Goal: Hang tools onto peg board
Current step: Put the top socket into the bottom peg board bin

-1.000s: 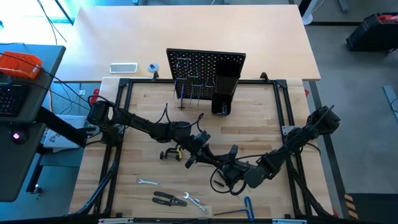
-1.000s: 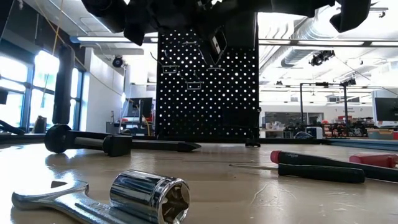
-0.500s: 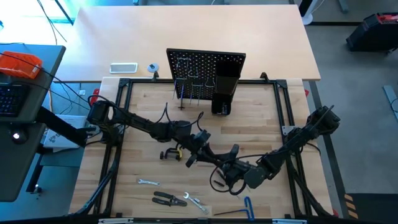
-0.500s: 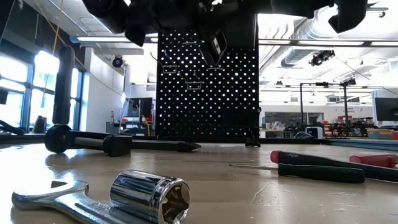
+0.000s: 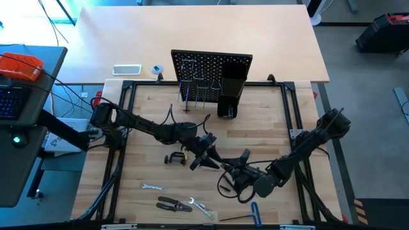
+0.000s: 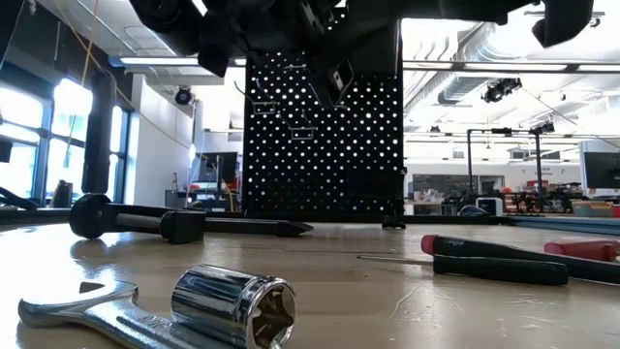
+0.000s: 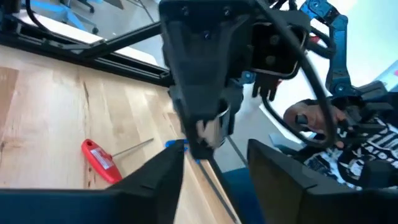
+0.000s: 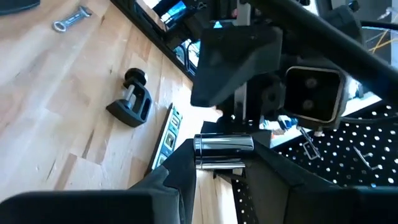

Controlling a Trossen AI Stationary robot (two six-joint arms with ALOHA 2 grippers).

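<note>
The robot's right gripper will release the chrome socket inside the black box holder [image 5: 228,107] on the peg board.
My right gripper [image 5: 232,170] hovers above the table's middle, shut on a chrome socket [image 8: 224,149]. My left gripper [image 5: 207,160] is open and faces it tip to tip at close range. Its fingers [image 7: 155,180] stand apart, and I cannot tell if they touch the socket. The black peg board [image 5: 211,69] stands upright at the far edge, with metal hooks and a black box holder [image 5: 230,96]. A black C-clamp [image 5: 172,158] and a level [image 8: 166,138] lie on the table under the left arm. A second socket [image 6: 237,305] lies on a wrench [image 6: 68,308]. My right gripper pinches the chrome socket by its two ends [image 8: 205,148] between its two fingers, so that it lies across the gap from one to the other. The socket is lifted clear of the table.
A small wrench [image 5: 152,187], black-handled pliers [image 5: 171,204], another wrench [image 5: 201,207] and a blue-handled hex key [image 5: 254,211] lie near the front edge. A red-handled tool [image 7: 99,162] and dark screwdrivers [image 6: 494,257] lie on the table. The black frame rails [image 5: 121,128] border the board.
My right gripper has shifted a little toward the table's right and near edges with the socket. My left gripper has followed a little toward it.
</note>
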